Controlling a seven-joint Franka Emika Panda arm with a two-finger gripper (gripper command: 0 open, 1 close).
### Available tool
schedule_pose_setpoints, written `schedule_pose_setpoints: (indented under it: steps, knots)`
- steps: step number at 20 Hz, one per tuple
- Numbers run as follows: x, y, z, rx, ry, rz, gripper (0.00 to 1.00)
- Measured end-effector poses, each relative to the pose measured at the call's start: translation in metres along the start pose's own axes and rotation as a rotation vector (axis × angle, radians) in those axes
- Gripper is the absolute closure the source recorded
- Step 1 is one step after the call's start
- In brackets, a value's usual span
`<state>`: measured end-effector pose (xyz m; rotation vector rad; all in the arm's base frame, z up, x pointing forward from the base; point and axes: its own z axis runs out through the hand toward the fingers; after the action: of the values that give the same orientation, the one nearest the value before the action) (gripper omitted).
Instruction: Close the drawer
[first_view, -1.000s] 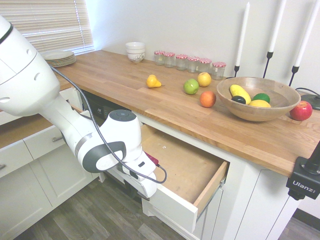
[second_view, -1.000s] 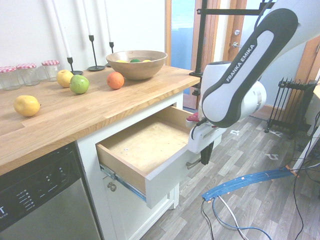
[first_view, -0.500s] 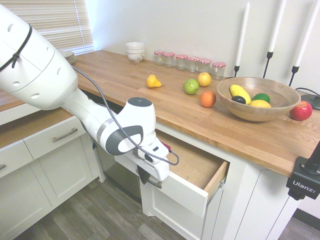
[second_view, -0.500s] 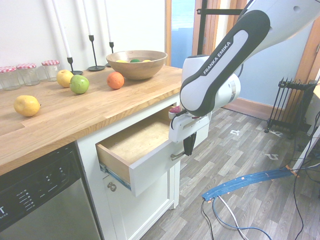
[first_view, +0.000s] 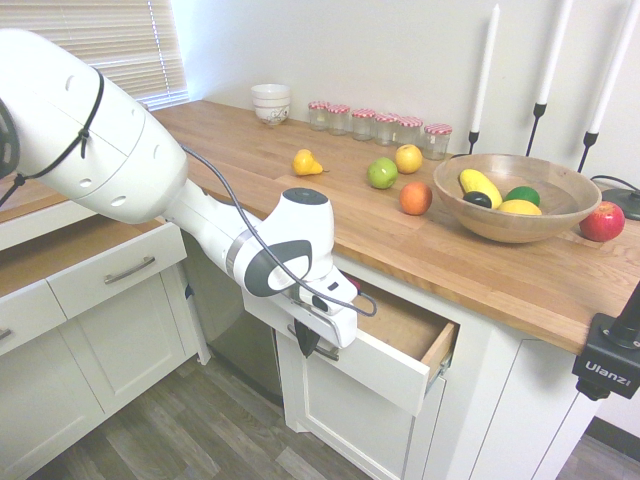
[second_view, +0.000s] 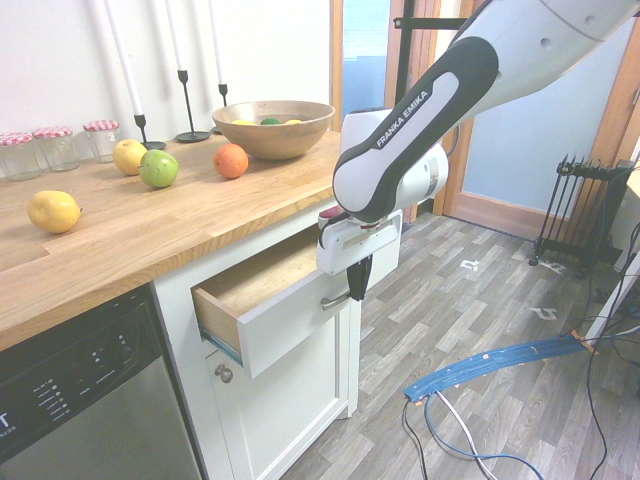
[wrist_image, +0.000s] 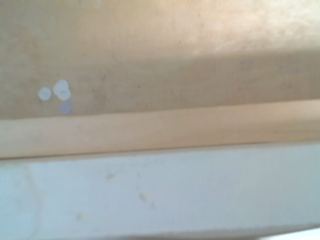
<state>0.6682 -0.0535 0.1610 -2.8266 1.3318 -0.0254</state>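
Next, my gripper releases the drawer's silver bar handle just short of the cabinet front under the wooden counter (first_view: 341, 319).
The drawer (first_view: 385, 368) under the wooden counter stands partly out, showing a narrow strip of its brown bottom (first_view: 400, 325) and a pale wood side (second_view: 215, 308). Its white front panel (second_view: 290, 320) carries a silver bar handle (second_view: 336, 300). My gripper (first_view: 305, 343) is shut, its dark fingers (second_view: 357, 280) pointing down right in front of the panel, against the handle. The wrist view looks down on the drawer's brown bottom (wrist_image: 150, 50) and the white top edge of the front panel (wrist_image: 150, 190).
On the counter (first_view: 250, 160) lie a wooden fruit bowl (first_view: 515, 195), loose fruit (first_view: 382, 172), several jars (first_view: 380, 122) and candle holders. A dishwasher (second_view: 80, 400) sits beside the drawer. White cabinets with a narrower drawer (first_view: 110, 270) stand to the side. Cables lie on the floor (second_view: 480, 370).
The drawer has slid well inward, from wide open to partly open. My arm and shut gripper moved with its front panel toward the cabinet.
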Motion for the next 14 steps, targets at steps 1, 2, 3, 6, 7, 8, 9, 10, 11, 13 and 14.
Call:
schedule_pose_setpoints:
  steps: [1, 2, 3, 6, 7, 8, 9, 10, 11, 13, 14]
  knots:
    - [0.003, -0.002, 0.002, -0.003, -0.003, 0.001, 1.00]
    - [0.007, -0.004, 0.004, -0.005, -0.005, 0.002, 1.00]
    - [0.010, -0.007, 0.005, -0.008, -0.007, 0.003, 1.00]
    - [0.020, -0.015, 0.007, -0.013, -0.009, 0.005, 1.00]
    - [0.023, -0.019, 0.007, -0.015, -0.009, 0.005, 1.00]
    - [0.025, -0.022, 0.007, -0.017, -0.008, 0.005, 1.00]
    - [0.028, -0.025, 0.008, -0.022, -0.005, 0.005, 1.00]
    - [0.031, -0.028, 0.009, -0.029, -0.001, 0.005, 1.00]
    - [0.033, -0.031, 0.010, -0.033, 0.000, 0.007, 1.00]
    - [0.038, -0.036, 0.014, -0.039, 0.000, 0.009, 1.00]
    - [0.040, -0.039, 0.015, -0.041, 0.000, 0.009, 1.00]
